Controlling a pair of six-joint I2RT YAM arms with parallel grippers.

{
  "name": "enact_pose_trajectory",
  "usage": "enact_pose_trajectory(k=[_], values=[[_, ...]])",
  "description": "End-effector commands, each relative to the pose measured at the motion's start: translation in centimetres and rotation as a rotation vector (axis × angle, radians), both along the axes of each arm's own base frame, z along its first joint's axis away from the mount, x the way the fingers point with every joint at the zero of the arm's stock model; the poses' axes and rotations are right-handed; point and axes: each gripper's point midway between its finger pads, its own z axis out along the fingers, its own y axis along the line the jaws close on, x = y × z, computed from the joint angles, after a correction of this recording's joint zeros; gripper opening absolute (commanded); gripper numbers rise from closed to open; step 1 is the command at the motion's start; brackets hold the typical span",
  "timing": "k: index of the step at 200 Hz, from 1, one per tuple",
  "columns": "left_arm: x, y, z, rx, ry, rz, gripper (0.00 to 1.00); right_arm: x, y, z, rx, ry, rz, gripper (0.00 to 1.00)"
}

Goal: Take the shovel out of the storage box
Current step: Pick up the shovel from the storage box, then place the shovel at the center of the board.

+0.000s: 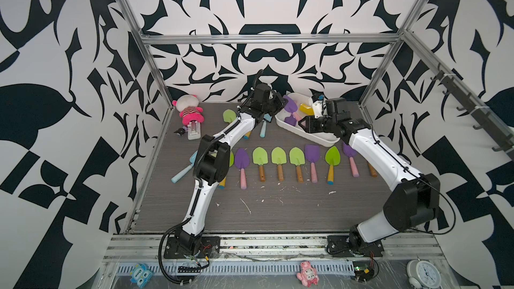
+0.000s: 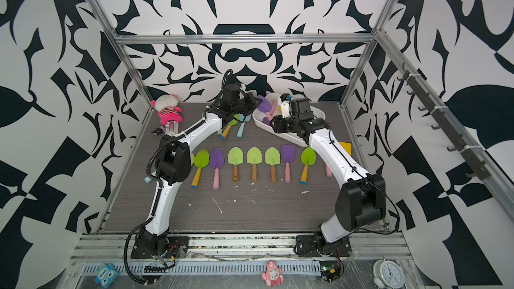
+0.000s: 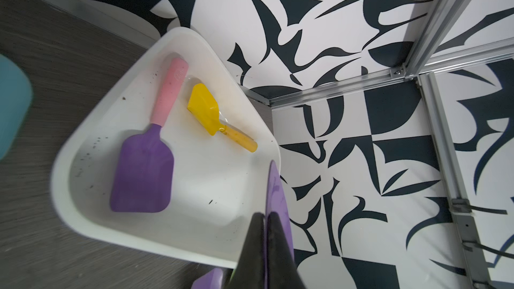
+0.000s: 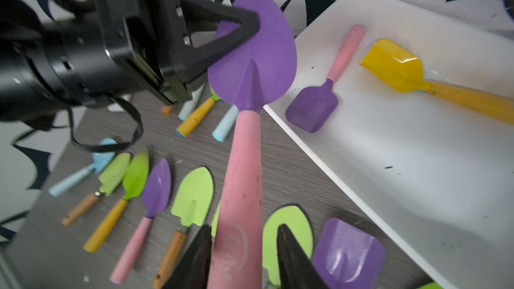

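Note:
The robot's left gripper needs to put the purple pointed shovel down between the blue shovel and the side (image 1: pixel 177 162). The pointed shovel now hangs beside the white storage box.
A shovel with a purple pointed blade (image 4: pixel 258 51) and a pink handle (image 4: pixel 242 190) hangs in the air beside the white storage box (image 4: pixel 319 162). My left gripper (image 3: pixel 266 215) is shut on the blade, whose edge (image 3: pixel 275 190) shows between the fingers. My right gripper (image 4: pixel 244 227) stands open around the handle's end, with a gap at one finger. In both top views the two grippers meet at the box's (image 1: pixel 322 141) near-left side. In the box lie a purple square shovel (image 3: pixel 141 173) and a yellow shovel (image 3: pixel 204 107).
Several green and purple shovels (image 1: pixel 278 159) lie in a row across the middle of the table, with more under the left arm (image 1: pixel 261 129). A plush doll (image 1: pixel 189 109) and a small white toy (image 1: pixel 194 130) sit at the back left. Metal frame posts stand at the corners.

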Motion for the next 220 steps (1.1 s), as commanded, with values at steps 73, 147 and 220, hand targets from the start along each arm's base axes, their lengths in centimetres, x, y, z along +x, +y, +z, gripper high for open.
enact_pose_trajectory(k=[73,147,220], values=[[-4.7,12.9,0.6,0.264,-0.093,-0.24,0.0,5.4,-0.7,4.1,-0.07,-0.21,-0.011,0.73],[-14.5,37.9,-5.9,0.907,0.298,-0.313,0.0,11.4,-5.9,-0.8,-0.207,-0.138,-0.048,0.73],[-17.3,50.0,-12.2,1.219,0.48,-0.336,0.0,18.4,-10.1,-4.2,-0.199,-0.073,-0.138,0.72]])
